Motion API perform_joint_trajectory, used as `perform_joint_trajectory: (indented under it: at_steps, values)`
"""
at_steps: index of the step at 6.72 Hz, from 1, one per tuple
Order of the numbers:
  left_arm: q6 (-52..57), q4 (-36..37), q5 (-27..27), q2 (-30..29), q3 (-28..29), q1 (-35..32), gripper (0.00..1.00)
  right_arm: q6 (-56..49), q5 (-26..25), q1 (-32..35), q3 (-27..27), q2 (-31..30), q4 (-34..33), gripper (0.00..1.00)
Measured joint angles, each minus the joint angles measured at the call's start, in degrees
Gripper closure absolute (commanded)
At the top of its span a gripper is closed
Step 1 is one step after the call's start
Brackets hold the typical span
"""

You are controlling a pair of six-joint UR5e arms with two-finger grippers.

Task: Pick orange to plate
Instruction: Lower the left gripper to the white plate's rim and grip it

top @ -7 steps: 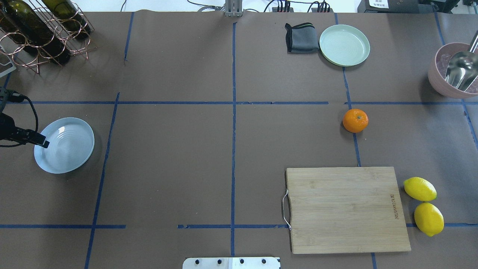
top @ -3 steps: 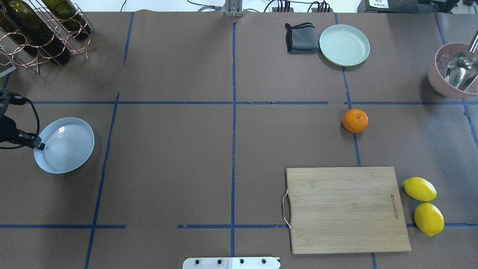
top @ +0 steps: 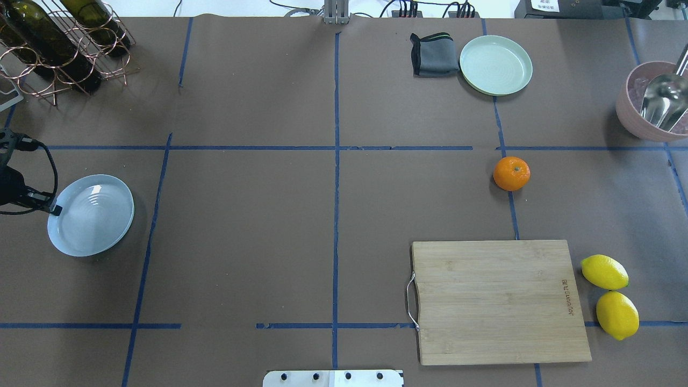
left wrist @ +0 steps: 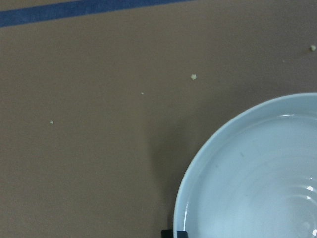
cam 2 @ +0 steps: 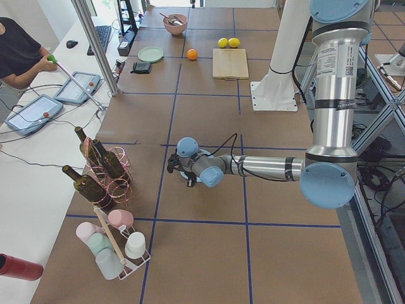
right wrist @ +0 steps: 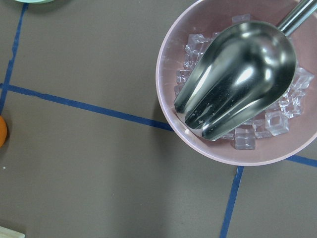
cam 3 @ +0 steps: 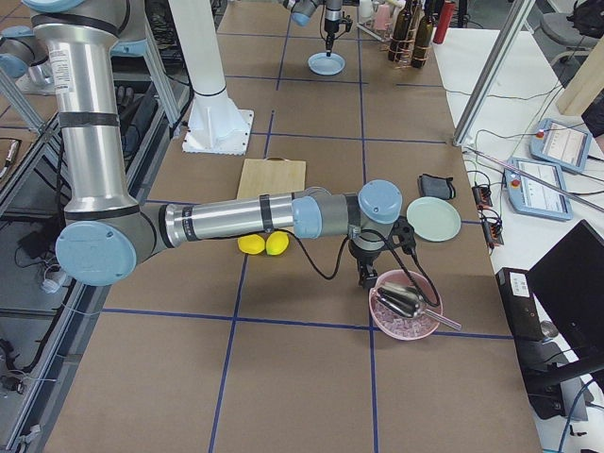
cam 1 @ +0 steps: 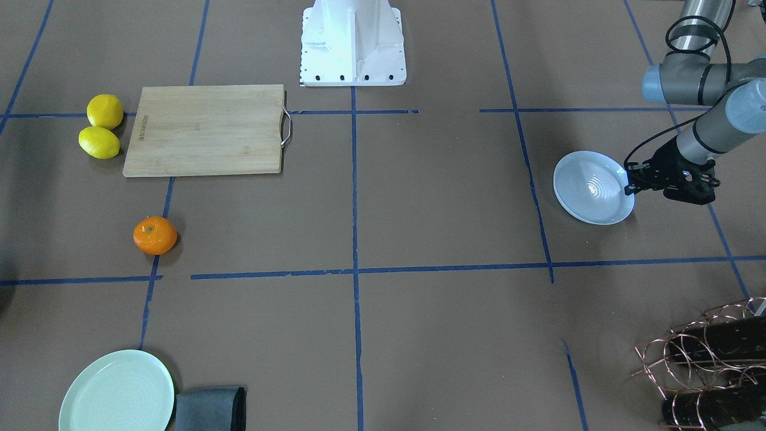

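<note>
The pale blue plate will go down from my left gripper onto the middle blue tape line (cam 1: 349, 195), between its tape crossings.
The orange (top: 511, 173) rests on the brown table at the right, on a blue tape line, with nothing touching it; it also shows in the front view (cam 1: 155, 235). The pale blue plate (top: 94, 228) sits at the far left. My left gripper (top: 54, 209) is at the plate's left rim and looks shut on it. In the left wrist view the plate (left wrist: 247, 173) fills the lower right, with a fingertip (left wrist: 173, 233) at its rim. My right gripper (cam 3: 366, 276) hangs far off beside the pink bowl; I cannot tell whether it is open or shut.
A bamboo cutting board (top: 500, 301) lies near the orange, with two lemons (top: 610, 295) to its right. A mint-green plate (top: 495, 64) and grey cloth (top: 432, 55) sit at the back. The pink bowl (top: 623, 113) holds ice and a scoop. A bottle rack (top: 59, 43) stands back left.
My left gripper drew back leftward to the plate's rim. The plate then shifted slightly left and toward the robot. The orange stayed put.
</note>
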Motion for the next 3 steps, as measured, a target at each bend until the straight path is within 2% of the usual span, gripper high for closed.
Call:
perform_joint_trajectory:
  at_steps: [1,3]
  values:
    - [-0.29,0.11,-0.7,-0.25,-2.02,0.0,1.0,0.01,0.03,0.0,0.18,0.03,0.0,0.0]
    - [-8.37,0.15,-7.2,-3.5,-6.08,0.08,1.0,0.04,0.04,0.0,1.46,0.05,0.0,0.0]
